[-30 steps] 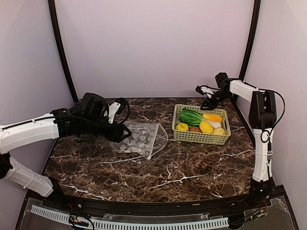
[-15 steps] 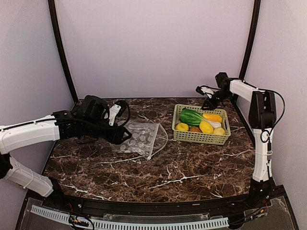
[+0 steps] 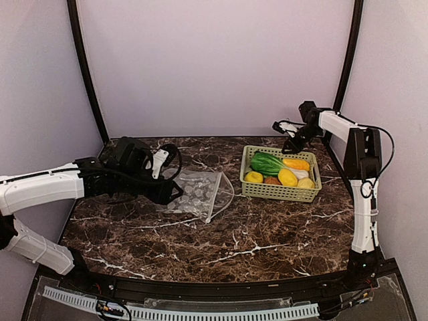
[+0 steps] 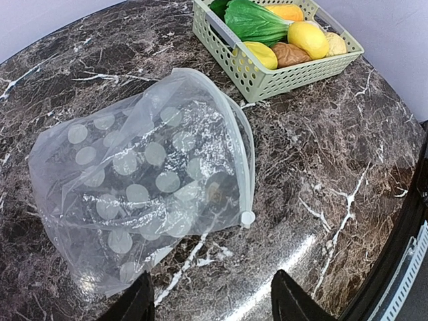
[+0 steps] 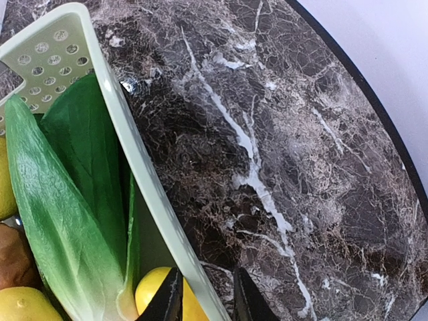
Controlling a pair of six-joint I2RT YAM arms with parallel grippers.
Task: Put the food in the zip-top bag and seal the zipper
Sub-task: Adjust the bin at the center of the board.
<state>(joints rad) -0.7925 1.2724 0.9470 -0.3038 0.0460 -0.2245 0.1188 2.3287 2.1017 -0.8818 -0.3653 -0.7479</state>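
Next, my left gripper grips the middle of the upper zipper edge [image 3: 215, 196] [image 4: 239, 148] of the zip-top bag, so that the bag's opening can be lifted.
The clear zip-top bag [image 3: 195, 190] with white dots lies flat on the marble, its mouth gaping toward the basket. It also shows in the left wrist view [image 4: 147, 174]. Its whitish zipper [image 4: 245, 157] arcs along the mouth and ends in a round slider. The food lies in a light green basket [image 3: 277, 192]: a green cabbage [image 3: 266, 163], with yellow [image 3: 287, 177], orange and brown pieces. My left gripper [image 3: 176, 189] is open and empty, just above the bag's left side [image 4: 212, 297]. My right gripper [image 3: 291, 140] is narrowly open, its jaws astride the basket's far rim [image 5: 206, 297], beside the cabbage [image 5: 60, 200].
The basket [image 4: 287, 77] stands right of the bag, close to its mouth. The rectangular dark marble table ends in a black edge [image 5: 374, 107] just behind the basket. Black frame posts and pale walls stand close behind.
My left arm has lowered and drawn slightly back to the left over the bag's edge. The right arm, bag and basket have not moved.
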